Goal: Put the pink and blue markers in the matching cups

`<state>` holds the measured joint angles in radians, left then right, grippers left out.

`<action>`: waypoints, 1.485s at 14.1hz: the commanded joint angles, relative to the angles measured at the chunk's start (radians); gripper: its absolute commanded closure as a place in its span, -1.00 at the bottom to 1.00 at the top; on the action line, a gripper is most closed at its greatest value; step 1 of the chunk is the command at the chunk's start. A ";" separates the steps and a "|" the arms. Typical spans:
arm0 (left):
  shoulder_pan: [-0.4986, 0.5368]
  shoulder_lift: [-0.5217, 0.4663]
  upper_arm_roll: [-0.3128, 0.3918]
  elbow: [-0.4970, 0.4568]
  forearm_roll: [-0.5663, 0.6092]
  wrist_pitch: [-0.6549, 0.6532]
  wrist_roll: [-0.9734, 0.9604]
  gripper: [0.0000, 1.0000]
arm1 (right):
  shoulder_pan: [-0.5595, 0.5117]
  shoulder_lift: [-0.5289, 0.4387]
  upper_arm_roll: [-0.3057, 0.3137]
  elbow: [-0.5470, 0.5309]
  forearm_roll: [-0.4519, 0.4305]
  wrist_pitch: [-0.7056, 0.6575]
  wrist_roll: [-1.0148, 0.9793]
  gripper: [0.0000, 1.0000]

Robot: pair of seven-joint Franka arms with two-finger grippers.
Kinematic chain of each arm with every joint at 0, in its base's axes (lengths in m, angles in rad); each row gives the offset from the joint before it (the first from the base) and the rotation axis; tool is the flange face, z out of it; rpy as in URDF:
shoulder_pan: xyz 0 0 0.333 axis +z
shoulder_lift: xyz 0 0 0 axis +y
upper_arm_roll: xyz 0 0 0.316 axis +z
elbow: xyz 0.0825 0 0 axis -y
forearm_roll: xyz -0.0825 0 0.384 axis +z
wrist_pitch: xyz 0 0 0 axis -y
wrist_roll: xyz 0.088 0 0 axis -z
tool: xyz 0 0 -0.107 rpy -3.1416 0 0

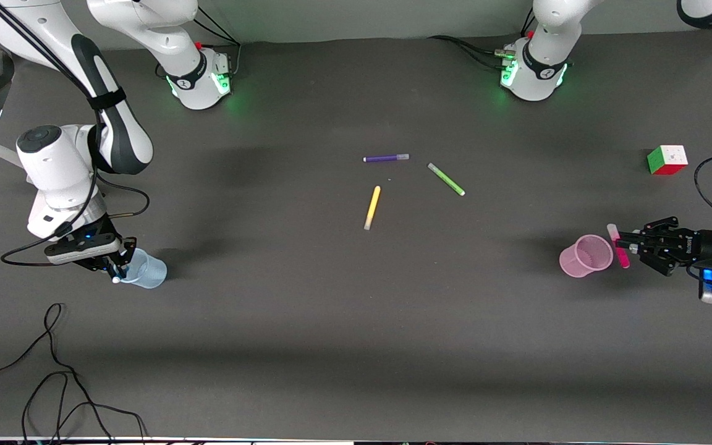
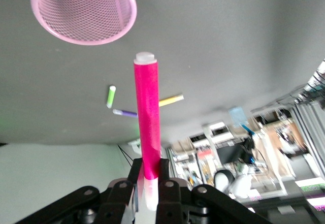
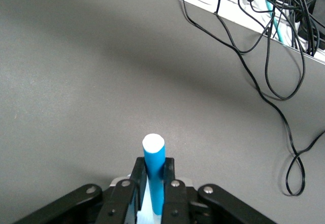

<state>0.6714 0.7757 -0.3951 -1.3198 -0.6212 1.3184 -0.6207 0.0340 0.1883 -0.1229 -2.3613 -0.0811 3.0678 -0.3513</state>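
Note:
Next, my left gripper lets go of the hot pink marker inside the pink cup (image 1: 584, 257) (image 2: 84, 9), leaning against the cup's rim.
My left gripper (image 1: 625, 244) is shut on the hot pink marker (image 1: 619, 246). It holds the marker beside the pink cup (image 1: 586, 255), outside it, toward the left arm's end of the table. In the left wrist view the pink marker (image 2: 147, 117) sticks out from my gripper (image 2: 148, 165) toward the pink cup (image 2: 84, 10). My right gripper (image 1: 118, 264) is shut on the blue marker (image 3: 154, 176) and sits over the mouth of the pale blue cup (image 1: 146, 270). The marker's white tip (image 1: 115, 280) shows below the fingers, outside the cup.
A purple marker (image 1: 385, 158), a green marker (image 1: 446, 179) and a yellow marker (image 1: 372, 207) lie near the table's middle. A colour cube (image 1: 667, 160) sits at the left arm's end. Loose black cables (image 1: 53, 371) lie near the front edge.

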 commanded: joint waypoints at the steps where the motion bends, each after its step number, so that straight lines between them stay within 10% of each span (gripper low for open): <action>1: 0.033 -0.001 -0.008 -0.091 -0.073 -0.008 0.026 1.00 | -0.003 -0.003 -0.001 -0.012 -0.017 0.028 -0.005 -0.99; 11: 0.062 0.112 0.028 -0.156 -0.081 0.008 0.214 0.80 | 0.000 -0.053 0.003 0.052 -0.003 -0.194 0.069 -1.00; 14: 0.060 0.131 0.030 -0.151 -0.077 0.036 0.242 0.11 | 0.006 -0.069 0.008 0.184 -0.003 -0.430 0.106 -1.00; 16: 0.054 0.129 0.030 -0.144 -0.066 0.045 0.256 -0.99 | 0.007 -0.081 0.012 0.284 -0.002 -0.631 0.142 -0.99; 21: -0.001 0.064 0.025 -0.041 0.109 0.038 0.236 -1.00 | 0.007 -0.168 0.098 0.470 -0.002 -1.090 0.288 -0.99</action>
<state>0.7146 0.8990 -0.3788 -1.4025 -0.5851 1.3607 -0.3820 0.0392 0.0514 -0.0523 -1.9529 -0.0803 2.1164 -0.1364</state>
